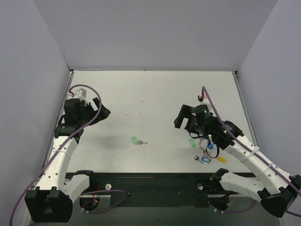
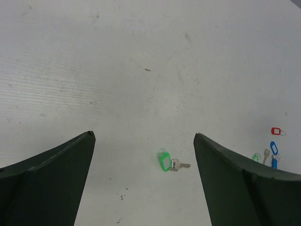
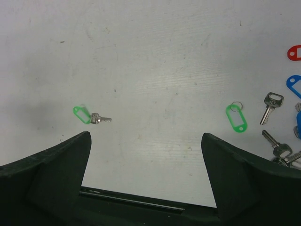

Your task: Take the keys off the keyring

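Note:
My left gripper is to close next on the loose end (image 1: 133,138) (image 2: 163,156) of the green key tag, opposite the small silver key.
A bright green plastic key tag (image 1: 135,140) joined to a small bare silver key (image 1: 143,142) lies flat on the white table, near the front middle. In the left wrist view the green tag (image 2: 164,161) and silver key (image 2: 180,165) lie ahead of and between my fingers. They also show in the right wrist view, green tag (image 3: 81,114) and key (image 3: 101,119), to the left. The keyring joining them is too small to make out. My left gripper (image 1: 104,113) is open and empty, off to the far left. My right gripper (image 1: 180,119) is open and empty, to the right.
A pile of other keys and coloured tags (image 1: 209,151) lies under the right arm. In the right wrist view it holds a second green tag (image 3: 236,117) with a ring, a silver key (image 3: 270,106), and red (image 3: 295,52) and blue (image 3: 294,85) tags. The black base rail (image 1: 150,181) runs along the front edge.

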{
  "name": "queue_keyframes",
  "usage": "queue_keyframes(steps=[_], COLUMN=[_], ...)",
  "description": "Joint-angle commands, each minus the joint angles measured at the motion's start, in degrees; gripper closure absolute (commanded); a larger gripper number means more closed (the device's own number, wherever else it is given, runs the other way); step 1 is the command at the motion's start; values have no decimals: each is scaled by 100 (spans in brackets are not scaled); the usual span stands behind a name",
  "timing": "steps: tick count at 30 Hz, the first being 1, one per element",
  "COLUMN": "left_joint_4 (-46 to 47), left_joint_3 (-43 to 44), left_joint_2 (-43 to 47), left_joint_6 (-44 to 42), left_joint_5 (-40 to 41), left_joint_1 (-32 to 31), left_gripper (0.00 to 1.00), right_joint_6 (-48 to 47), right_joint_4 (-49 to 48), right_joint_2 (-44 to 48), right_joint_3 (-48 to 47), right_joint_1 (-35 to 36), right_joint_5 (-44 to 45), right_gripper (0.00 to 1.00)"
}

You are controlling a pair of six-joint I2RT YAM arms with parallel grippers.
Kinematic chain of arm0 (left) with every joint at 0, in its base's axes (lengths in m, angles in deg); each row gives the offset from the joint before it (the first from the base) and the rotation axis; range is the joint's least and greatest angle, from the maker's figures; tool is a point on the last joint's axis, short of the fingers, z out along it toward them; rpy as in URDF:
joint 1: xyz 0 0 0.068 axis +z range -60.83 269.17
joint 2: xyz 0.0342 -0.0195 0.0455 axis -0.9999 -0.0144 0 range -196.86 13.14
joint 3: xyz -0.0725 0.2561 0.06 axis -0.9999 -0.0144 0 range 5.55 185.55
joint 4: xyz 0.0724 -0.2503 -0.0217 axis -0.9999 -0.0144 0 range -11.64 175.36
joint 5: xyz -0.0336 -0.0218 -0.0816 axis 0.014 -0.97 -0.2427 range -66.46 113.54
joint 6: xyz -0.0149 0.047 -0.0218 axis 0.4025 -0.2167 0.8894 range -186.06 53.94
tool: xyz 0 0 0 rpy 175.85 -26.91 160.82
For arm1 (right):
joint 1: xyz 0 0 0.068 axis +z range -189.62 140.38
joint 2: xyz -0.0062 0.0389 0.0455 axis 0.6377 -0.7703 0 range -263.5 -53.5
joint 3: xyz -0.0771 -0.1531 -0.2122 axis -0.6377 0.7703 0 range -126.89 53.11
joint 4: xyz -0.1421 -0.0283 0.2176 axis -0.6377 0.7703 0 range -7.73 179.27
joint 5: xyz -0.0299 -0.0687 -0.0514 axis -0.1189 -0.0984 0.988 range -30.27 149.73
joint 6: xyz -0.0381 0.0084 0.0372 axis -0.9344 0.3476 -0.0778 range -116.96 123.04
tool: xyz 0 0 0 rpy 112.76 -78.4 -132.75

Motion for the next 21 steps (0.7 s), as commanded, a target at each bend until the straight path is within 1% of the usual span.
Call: queue_keyframes(steps=[1, 4, 7, 10, 13, 16, 17, 21], left_joint_4=[-238, -326, -352, -256, 182, 403, 490, 736], left_joint_3=[116, 152, 187, 100, -111, -384, -419, -674], left_joint_2=[271, 386, 544, 623, 772, 861, 835, 773], left_joint_6=[-135, -179, -214, -4, 31, 225, 208, 120], left_joint_5=[492, 782, 836, 914, 705, 564, 346, 19], left_joint_1=[-22, -22, -22, 22, 75, 93, 93, 93], left_gripper=[3, 3, 3, 3, 3, 3, 3, 3], right_joint_6=[-149, -219, -299, -351, -448, -439, -431, -343], right_joint_4=[188, 266, 381, 477, 556, 749, 785, 803], right_joint_2=[92, 40, -22, -57, -75, -119, -119, -93], right_joint_3=[-511, -819, -1178, -1390, -1566, -1671, -1698, -1620], right_joint_1=[399, 662, 882, 1110, 1252, 1269, 1269, 1269], right_joint_5=[559, 787, 981, 1262, 1447, 1465, 1465, 1473], right_gripper=[2, 1, 1, 1, 1, 1, 1, 0])
